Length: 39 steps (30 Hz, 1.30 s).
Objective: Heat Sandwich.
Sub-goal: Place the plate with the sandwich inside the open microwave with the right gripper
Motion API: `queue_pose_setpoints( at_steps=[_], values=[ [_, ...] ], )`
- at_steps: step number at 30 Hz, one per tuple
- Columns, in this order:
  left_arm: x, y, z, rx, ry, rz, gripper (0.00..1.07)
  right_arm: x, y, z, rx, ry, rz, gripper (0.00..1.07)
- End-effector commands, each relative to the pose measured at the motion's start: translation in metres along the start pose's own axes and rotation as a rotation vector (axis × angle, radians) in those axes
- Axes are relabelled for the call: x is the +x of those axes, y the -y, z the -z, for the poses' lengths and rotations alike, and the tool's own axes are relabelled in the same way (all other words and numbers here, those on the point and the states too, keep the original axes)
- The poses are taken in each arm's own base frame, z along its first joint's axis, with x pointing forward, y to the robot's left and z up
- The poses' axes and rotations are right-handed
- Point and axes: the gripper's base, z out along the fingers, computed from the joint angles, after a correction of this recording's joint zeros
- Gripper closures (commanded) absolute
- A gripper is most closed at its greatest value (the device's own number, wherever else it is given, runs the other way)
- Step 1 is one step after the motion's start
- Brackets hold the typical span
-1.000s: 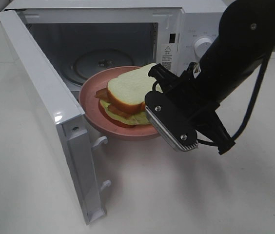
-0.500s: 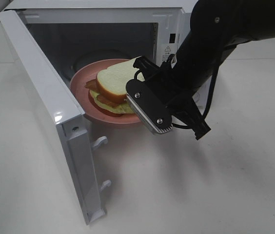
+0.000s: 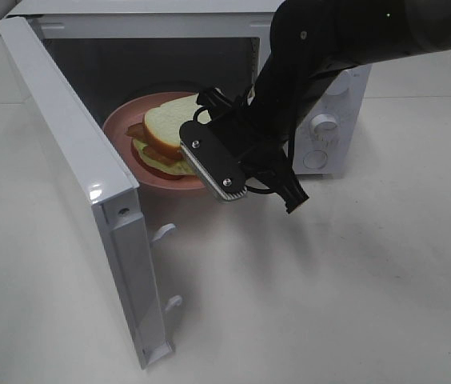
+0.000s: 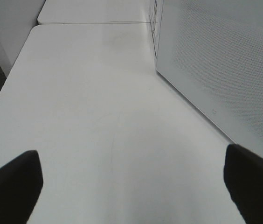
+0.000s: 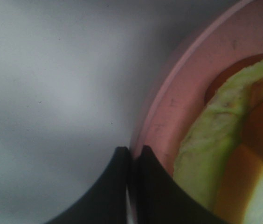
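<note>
Next, I let go of the pink plate with the sandwich on the bottom inside the open microwave (image 3: 158, 111) with my right gripper.
The sandwich (image 3: 168, 130), white bread with tan crust and red and green filling, lies on a round pink plate (image 3: 121, 125). The plate is held partly inside the open microwave (image 3: 165, 60). My right gripper (image 3: 206, 158) is shut on the plate's near rim, seen close up in the right wrist view (image 5: 131, 161), where the plate rim (image 5: 169, 107) and the filling (image 5: 224, 140) show. My left gripper (image 4: 131, 186) is open and empty above the bare table, beside the microwave's outer wall (image 4: 220, 60); it is out of the high view.
The microwave door (image 3: 81, 192) stands open to the left and reaches toward the front of the table. Its control knobs (image 3: 321, 124) are at the right, partly behind my right arm. White table (image 3: 353, 280) lies all around.
My right arm has moved left and back, carrying the plate and sandwich from in front of the opening to partly inside the microwave. The grip on the rim is unchanged.
</note>
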Motion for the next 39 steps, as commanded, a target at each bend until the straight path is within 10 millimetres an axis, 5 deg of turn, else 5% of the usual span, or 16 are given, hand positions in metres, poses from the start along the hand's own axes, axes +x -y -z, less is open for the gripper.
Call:
queue_pose_setpoints(
  at_steps=[1, 18, 39],
  values=[
    [0.002, 0.001, 0.003, 0.005, 0.032, 0.001, 0.05, 0.002, 0.010, 0.001, 0.035, -0.001, -0.026, 1.07],
    [0.002, 0.001, 0.003, 0.005, 0.032, 0.001, 0.05, 0.009, 0.054, -0.021, -0.003, -0.029, -0.091, 1.07],
    [0.002, 0.001, 0.003, 0.005, 0.032, 0.001, 0.05, 0.019, 0.085, -0.042, 0.059, -0.088, -0.159, 1.06]
  ],
)
